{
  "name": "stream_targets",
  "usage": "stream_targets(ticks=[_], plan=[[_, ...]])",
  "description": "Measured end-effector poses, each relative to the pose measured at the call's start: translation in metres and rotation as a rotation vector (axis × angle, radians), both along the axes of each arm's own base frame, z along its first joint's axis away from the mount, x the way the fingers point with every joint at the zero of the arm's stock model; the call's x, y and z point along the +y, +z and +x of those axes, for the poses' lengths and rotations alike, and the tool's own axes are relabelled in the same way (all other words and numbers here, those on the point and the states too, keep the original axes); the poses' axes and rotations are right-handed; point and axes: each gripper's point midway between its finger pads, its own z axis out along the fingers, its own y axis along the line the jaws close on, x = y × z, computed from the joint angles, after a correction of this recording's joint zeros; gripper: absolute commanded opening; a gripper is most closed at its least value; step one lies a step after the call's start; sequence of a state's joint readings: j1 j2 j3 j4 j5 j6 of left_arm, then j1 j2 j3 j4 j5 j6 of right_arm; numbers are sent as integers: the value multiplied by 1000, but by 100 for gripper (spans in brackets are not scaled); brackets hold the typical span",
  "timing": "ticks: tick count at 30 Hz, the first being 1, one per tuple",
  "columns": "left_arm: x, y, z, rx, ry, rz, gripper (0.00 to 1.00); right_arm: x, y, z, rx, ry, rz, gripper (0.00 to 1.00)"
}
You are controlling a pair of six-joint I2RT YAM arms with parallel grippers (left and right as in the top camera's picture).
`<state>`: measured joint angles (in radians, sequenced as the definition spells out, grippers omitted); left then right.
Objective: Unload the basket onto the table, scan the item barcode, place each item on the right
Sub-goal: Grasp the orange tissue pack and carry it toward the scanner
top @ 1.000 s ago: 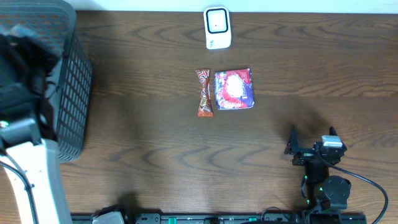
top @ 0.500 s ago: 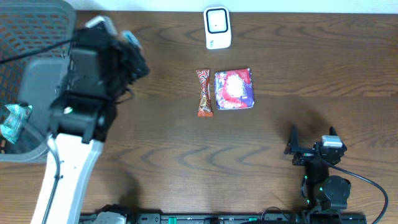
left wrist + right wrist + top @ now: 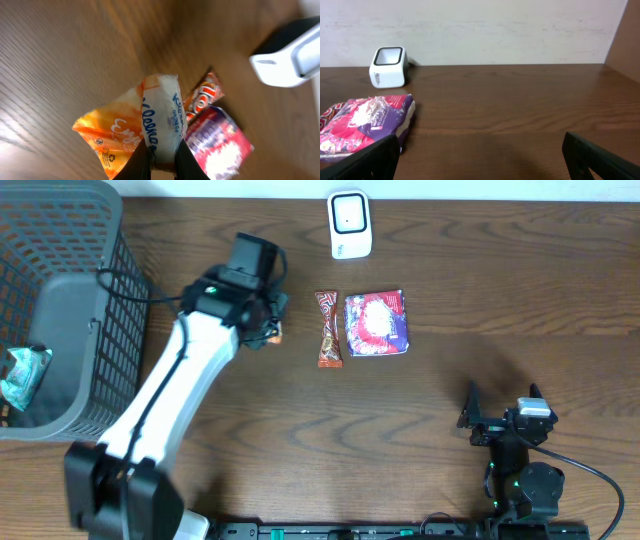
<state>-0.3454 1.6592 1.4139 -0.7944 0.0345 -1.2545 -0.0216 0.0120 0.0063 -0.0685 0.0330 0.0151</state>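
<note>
Next, I set the orange and white packet, still hanging over the table, down with my left gripper on the table [image 3: 303, 332], against the side of the candy bar that faces the basket.
My left gripper [image 3: 270, 328] hangs over the table just left of the candy bar, shut on an orange and white packet [image 3: 150, 125]; the packet's white end is pinched between the jaws in the left wrist view [image 3: 162, 162]. From overhead only an orange bit of the packet [image 3: 277, 336] shows under the gripper. The white barcode scanner [image 3: 350, 223] stands at the far edge, also in the left wrist view [image 3: 290, 55] and right wrist view [image 3: 388, 66]. My right gripper [image 3: 500, 404] rests open at the near right, nothing between its fingers [image 3: 482, 165].
A red-orange candy bar [image 3: 329, 328] and a purple and red packet [image 3: 377, 324] lie side by side mid-table. A dark mesh basket [image 3: 125, 310] stands at the left with a teal packet [image 3: 22, 375] inside.
The left arm has swung out from over the basket and to the right, carrying the orange and white packet to beside the candy bar. The right arm has not moved.
</note>
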Motion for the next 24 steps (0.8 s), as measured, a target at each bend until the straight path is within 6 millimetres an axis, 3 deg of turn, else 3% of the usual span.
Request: stream_targets(ticks=[9,19,24], plan=[[-36,-61,15,80,34,-17,7,0,0,0,0,0,0,99],[-48,-93,30,92,117,-55,12,0,0,0,0,0,0,99],[-52,-98,39,69,118,-68,11,0,0,0,0,0,0,99]])
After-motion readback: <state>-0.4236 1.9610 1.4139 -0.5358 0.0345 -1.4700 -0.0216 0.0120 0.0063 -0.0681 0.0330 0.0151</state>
